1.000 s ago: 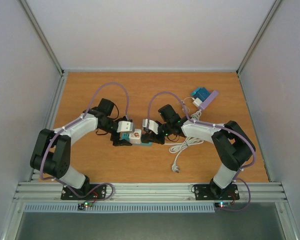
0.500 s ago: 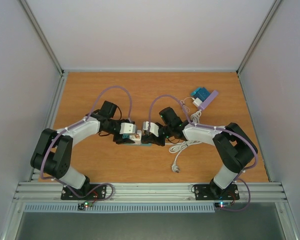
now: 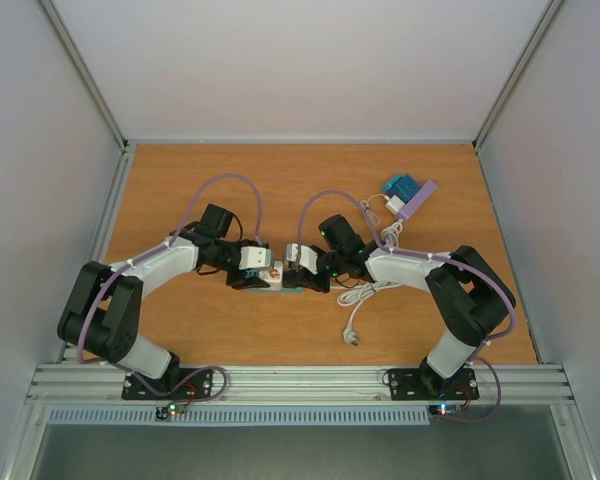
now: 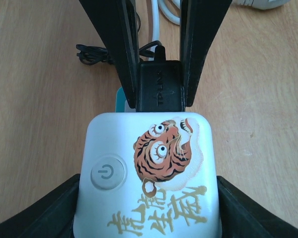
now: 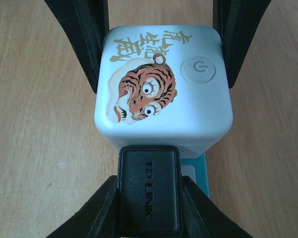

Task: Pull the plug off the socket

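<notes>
The robot's left gripper needs to let go of the white cube socket near the table's back corner (image 3: 173, 187), across from the blue and purple item.
A white cube socket (image 4: 148, 173) with a tiger picture and a power button sits on the table's middle (image 3: 272, 273). A black TP-LINK plug (image 5: 149, 191) is seated in the teal power strip beside it, seen also in the left wrist view (image 4: 160, 88). My left gripper (image 4: 148, 208) is shut on the socket's sides. My right gripper (image 5: 149, 203) is shut on the black plug, its fingers (image 5: 97, 208) pressed against both flanks. In the top view the left gripper (image 3: 252, 272) and right gripper (image 3: 298, 272) face each other across the socket.
A white cable (image 3: 365, 300) with a loose end lies near the right arm. A blue and purple item with a white adapter (image 3: 408, 195) lies at the back right. A teal piece (image 5: 201, 173) shows under the socket.
Both grippers have closed in on the socket from either side and dropped lower; over the last half second they have barely moved.
</notes>
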Motion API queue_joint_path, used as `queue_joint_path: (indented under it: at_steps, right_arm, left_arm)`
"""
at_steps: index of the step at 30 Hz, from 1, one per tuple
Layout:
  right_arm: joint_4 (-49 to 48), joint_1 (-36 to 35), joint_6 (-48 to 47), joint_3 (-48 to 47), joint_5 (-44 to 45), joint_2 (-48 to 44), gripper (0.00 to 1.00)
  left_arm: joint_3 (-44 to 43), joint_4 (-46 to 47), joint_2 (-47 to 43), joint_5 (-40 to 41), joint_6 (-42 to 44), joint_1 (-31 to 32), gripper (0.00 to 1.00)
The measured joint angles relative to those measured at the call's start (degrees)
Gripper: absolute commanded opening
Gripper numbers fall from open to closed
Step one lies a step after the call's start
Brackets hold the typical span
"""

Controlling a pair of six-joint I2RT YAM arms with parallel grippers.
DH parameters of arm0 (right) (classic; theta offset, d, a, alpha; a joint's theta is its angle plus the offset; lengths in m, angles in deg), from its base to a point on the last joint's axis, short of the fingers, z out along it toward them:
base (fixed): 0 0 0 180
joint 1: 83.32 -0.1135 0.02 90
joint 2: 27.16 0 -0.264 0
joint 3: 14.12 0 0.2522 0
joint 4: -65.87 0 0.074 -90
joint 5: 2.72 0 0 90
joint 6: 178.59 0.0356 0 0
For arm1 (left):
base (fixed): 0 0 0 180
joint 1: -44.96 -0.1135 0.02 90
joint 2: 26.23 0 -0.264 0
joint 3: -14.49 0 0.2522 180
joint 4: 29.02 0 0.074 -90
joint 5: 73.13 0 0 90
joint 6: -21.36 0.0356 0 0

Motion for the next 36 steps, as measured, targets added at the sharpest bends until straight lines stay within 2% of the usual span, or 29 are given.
queue_joint_path:
  at_steps: [15,22,26,36]
  right_arm:
    - [0.24,-0.13,-0.17,0.02,-0.04,0.0,0.12]
    - [0.24,-0.13,-0.15,0.02,0.0,-0.02,0.17]
    - [0.24,-0.15,-0.13,0.02,0.11,-0.04,0.23]
    - [2.71,-0.37,0.85,0.68,2.25,-0.13,0.59]
  left_arm:
    - [-0.85,-2.27,-4.15,-1.97,-2.49,-0.09,0.26]
    - [-0.87,-3.5,-5.27,-2.62,-1.99,-0.46,0.25]
    - [-0.98,-3.34,-7.52,-3.98,-4.09,-2.38,0.25]
    - [-5.77,-2.56,-9.92,-6.03,-15.91,-11.89,0.29]
